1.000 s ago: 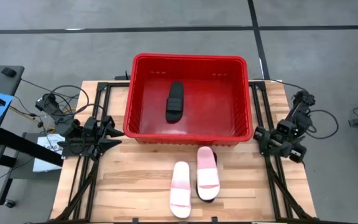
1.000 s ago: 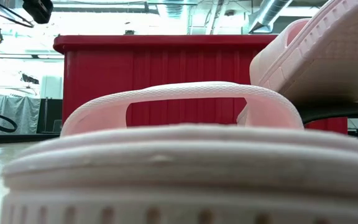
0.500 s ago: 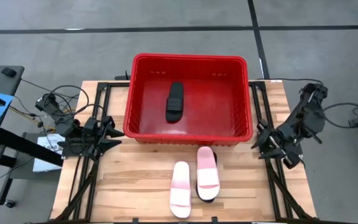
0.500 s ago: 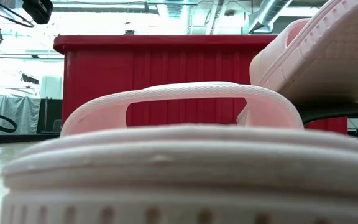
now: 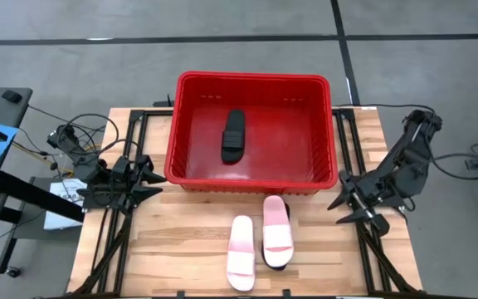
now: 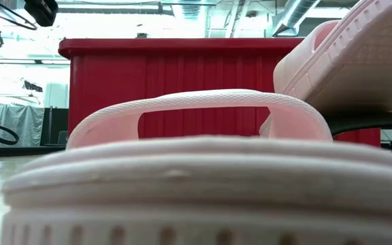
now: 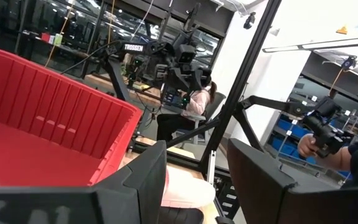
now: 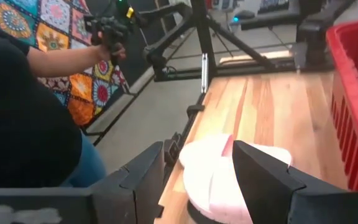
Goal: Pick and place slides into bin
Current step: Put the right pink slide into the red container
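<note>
The robot's right gripper needs to next close on the strap's heel-side edge (image 5: pixel 290 227) of the pink slide that rests on the black slide.
The red bin (image 5: pixel 254 129) stands at the table's far middle, with one black slide (image 5: pixel 233 135) lying on its floor. Two pink slides lie in front of it: one (image 5: pixel 241 252) flat on the table, the other (image 5: pixel 277 229) resting on a second black slide (image 5: pixel 275 263). My right gripper (image 5: pixel 338 199) is open and empty at the table's right, pointing toward the slides; its wrist view shows the pink slide (image 8: pixel 229 168) ahead. My left gripper (image 5: pixel 154 179) is open and empty at the bin's left side.
Black frame rails (image 5: pixel 363 249) run along both table sides. A person (image 8: pixel 23 118) holding a hand-held device stands beyond the table's near side. In the low view a pink slide (image 6: pixel 182 184) fills the foreground before the bin's wall (image 6: pixel 182 75).
My right arm has unfolded from its place at the table's right edge and swung toward the near edge and the slides, its gripper now pointing left at them. The slides and the bin have not moved.
</note>
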### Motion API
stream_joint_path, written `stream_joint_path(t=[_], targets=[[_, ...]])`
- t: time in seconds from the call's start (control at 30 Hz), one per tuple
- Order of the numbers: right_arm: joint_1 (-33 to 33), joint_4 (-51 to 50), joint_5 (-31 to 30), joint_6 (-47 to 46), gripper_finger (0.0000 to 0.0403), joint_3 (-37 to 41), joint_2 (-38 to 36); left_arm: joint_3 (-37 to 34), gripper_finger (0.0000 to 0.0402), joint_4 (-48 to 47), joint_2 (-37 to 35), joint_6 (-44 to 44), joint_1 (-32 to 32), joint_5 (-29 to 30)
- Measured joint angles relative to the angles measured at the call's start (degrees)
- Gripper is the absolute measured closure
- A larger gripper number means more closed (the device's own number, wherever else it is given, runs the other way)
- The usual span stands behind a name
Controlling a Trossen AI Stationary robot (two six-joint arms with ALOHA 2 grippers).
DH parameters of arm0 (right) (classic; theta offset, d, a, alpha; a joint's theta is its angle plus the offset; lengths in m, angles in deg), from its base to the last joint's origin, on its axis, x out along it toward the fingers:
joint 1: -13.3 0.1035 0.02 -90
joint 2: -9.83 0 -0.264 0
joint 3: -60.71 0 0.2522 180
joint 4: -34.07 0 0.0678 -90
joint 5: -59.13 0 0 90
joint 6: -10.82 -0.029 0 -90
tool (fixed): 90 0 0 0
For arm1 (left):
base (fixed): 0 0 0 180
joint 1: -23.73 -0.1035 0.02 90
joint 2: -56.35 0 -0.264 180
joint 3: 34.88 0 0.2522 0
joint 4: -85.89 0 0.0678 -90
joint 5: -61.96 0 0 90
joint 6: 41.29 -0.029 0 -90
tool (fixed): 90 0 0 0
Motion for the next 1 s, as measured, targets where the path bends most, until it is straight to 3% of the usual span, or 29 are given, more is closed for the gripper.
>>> stream_joint_path(t=[0.7, 1.0], targets=[[-0.13, 4.26, 0.88, -12.24, 0.0237, 0.00, 17.87, 0.00, 0.0241, -0.04, 0.00, -0.10, 0.01, -0.15], [-3.08, 4.30, 0.86, -12.50, 0.0237, 0.00, 23.84, 0.00, 0.0241, -0.22, 0.00, -1.29, 0.02, -0.15]])
